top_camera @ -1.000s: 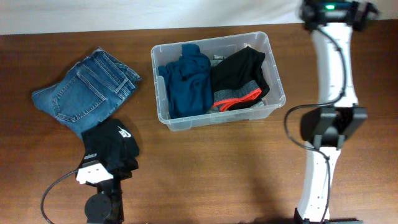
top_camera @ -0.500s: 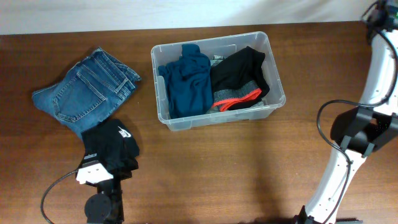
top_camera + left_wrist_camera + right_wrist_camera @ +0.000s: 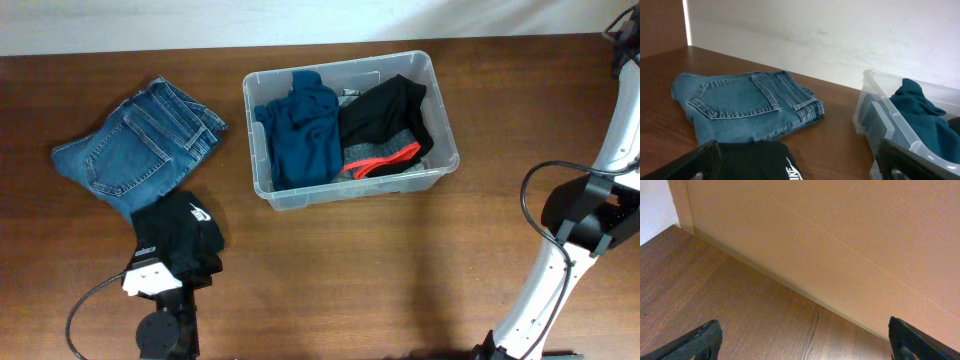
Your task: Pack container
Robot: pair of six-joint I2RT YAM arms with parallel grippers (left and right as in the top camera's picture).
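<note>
My left gripper is to go next to the black garment's white logo (image 3: 200, 213) (image 3: 793, 170), on the end beside the blue jeans, and close there.
The container (image 3: 352, 192), a clear tub, stands at mid-table. It holds a teal garment (image 3: 305, 135) and a black, grey and orange garment (image 3: 385, 135). Folded blue jeans (image 3: 135, 150) lie to its left, and a black garment with a white logo (image 3: 180, 235) lies in front of them. My left gripper (image 3: 797, 167) is open, low at the near edge of the black garment (image 3: 755, 160), with jeans (image 3: 747, 107) and the container (image 3: 890, 132) beyond. My right gripper (image 3: 805, 347) is open and empty over bare wood by the wall.
The right arm (image 3: 585, 215) stands at the table's far right edge and reaches to the back right corner. A pale wall (image 3: 840, 240) runs along the back of the table. The left arm's gripper end and cable (image 3: 150, 325) sit at the front left.
The right arm has swung from beside the container out to the table's far right edge. The left arm and the clothes have not moved.
</note>
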